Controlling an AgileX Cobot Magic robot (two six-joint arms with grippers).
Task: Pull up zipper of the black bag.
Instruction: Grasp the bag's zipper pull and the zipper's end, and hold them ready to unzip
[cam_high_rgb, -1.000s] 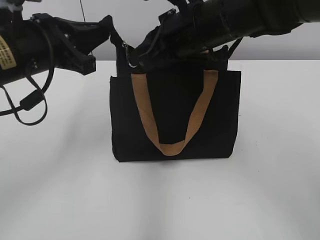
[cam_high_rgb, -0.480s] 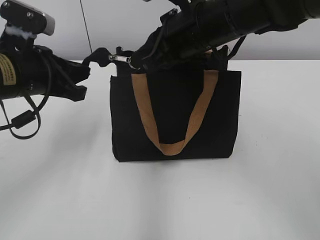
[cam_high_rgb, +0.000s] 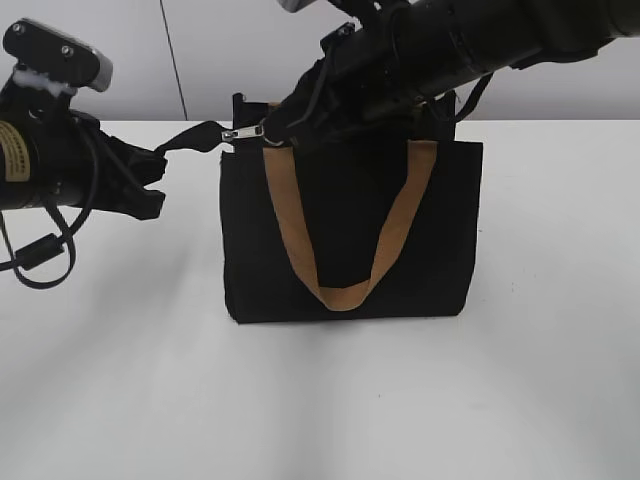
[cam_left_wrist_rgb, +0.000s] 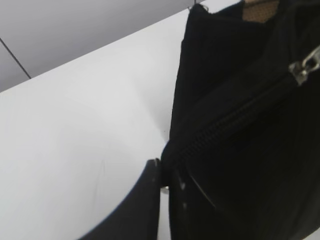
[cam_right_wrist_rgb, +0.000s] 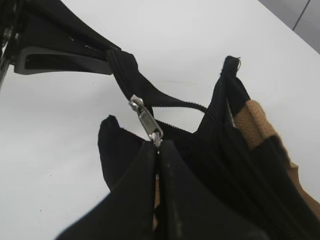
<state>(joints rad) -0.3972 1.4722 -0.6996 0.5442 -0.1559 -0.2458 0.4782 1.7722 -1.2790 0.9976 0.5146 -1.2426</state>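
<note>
The robot's right gripper should release the silver pull at the black bag's top corner (cam_high_rgb: 433, 130) farthest from the left gripper.
The black bag (cam_high_rgb: 350, 240) stands upright mid-table, with a tan handle (cam_high_rgb: 340, 295) hanging down its front. My left gripper (cam_high_rgb: 162, 158) is shut on the black tail of the zipper and holds it stretched out to the left of the bag's top corner. In the left wrist view the jaws (cam_left_wrist_rgb: 164, 175) pinch that tail, and the zipper (cam_left_wrist_rgb: 235, 112) runs up to the silver pull (cam_left_wrist_rgb: 306, 67). My right gripper (cam_high_rgb: 275, 130) reaches across the bag's top and is shut on the silver pull (cam_high_rgb: 243, 132). The right wrist view shows its jaws (cam_right_wrist_rgb: 159, 147) on the pull (cam_right_wrist_rgb: 145, 120).
The white table (cam_high_rgb: 320, 400) spreads around the bag. A grey wall stands behind it. The right arm (cam_high_rgb: 470, 40) lies across the bag's top edge. A cable loop (cam_high_rgb: 40, 250) hangs under the left arm. The second tan handle (cam_right_wrist_rgb: 255, 125) shows inside the bag's mouth.
My left gripper moved left and down, drawing the zipper tail out taut. The silver pull swung from hanging to pointing left at the bag's top left corner. The right gripper kept its hold.
</note>
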